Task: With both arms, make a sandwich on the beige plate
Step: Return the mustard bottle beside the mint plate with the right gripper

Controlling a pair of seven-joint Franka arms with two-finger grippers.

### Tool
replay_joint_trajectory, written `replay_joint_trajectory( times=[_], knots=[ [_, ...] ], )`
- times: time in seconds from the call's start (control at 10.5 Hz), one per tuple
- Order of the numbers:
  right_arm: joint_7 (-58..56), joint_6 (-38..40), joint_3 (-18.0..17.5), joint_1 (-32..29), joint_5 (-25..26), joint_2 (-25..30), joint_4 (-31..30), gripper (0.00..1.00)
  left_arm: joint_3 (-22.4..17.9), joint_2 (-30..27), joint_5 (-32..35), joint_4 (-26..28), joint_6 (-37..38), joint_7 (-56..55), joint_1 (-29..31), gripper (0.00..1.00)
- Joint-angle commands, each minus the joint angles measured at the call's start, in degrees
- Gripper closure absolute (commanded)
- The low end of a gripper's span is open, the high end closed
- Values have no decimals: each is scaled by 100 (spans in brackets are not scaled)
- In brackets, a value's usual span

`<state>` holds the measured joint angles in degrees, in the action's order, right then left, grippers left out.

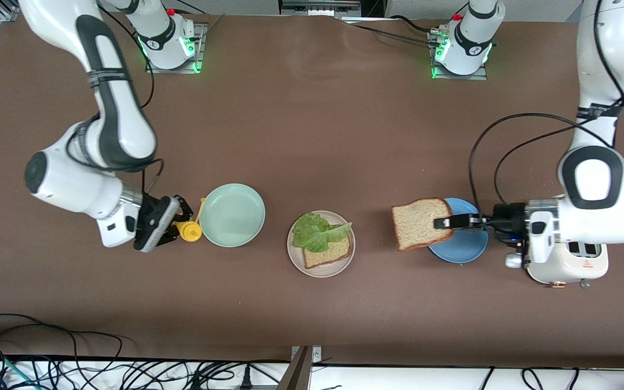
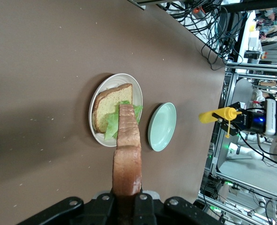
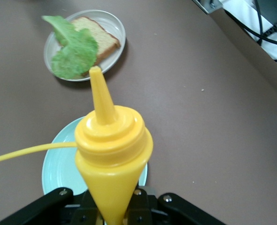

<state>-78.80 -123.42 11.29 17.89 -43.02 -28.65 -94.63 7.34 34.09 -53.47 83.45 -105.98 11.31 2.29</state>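
Next, my right gripper lets go of the yellow squeeze bottle on the bare table (image 1: 173,219), close beside the mint-green plate.
The beige plate (image 1: 323,272) sits mid-table with one brown bread slice (image 1: 329,253) on it and a ruffled green lettuce leaf (image 1: 318,231) on that slice. My left gripper (image 1: 444,222) is shut on a second bread slice (image 1: 419,223), held in the air over the edge of a blue plate (image 1: 461,246). In the left wrist view that slice (image 2: 127,154) sticks out edge-on from the gripper (image 2: 127,199) toward the beige plate (image 2: 97,137). My right gripper (image 1: 174,225) is shut on a yellow squeeze bottle (image 1: 188,231). The right wrist view shows the bottle (image 3: 112,145) pointing at the lettuce (image 3: 73,49).
A mint-green plate (image 1: 232,214) lies between the yellow bottle and the beige plate. A white toaster (image 1: 569,262) stands at the left arm's end of the table, under that arm's wrist. Cables run along the table edge nearest the front camera.
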Motion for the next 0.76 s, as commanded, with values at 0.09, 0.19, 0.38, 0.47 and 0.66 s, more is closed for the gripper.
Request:
replay_joint_trajectory(
  times=[0.09, 0.19, 0.38, 0.47, 0.66],
  knots=[
    [-2299, 896, 48, -785, -1354, -25, -389, 100, -75, -192, -207, 364, -756, -330, -543, 100],
    [-2968, 1212, 83, -1014, -1706, -218, -389, 100, -75, -192, -207, 373, -958, -531, -736, 100],
    [-4085, 1644, 171, -1278, -2191, -631, -398, 100, -75, -175, -216, 426, -1572, -989, -1123, 100],
    [-4508, 1820, 172, -1384, -2541, -842, -415, 100, -75, -131, -225, 435, -1836, -1104, -1308, 100],
    [-4714, 2076, 207, -1438, -2904, -1028, -512, 100, -75, 70, -626, 417, -2433, -1280, -1686, 100]
  ],
)
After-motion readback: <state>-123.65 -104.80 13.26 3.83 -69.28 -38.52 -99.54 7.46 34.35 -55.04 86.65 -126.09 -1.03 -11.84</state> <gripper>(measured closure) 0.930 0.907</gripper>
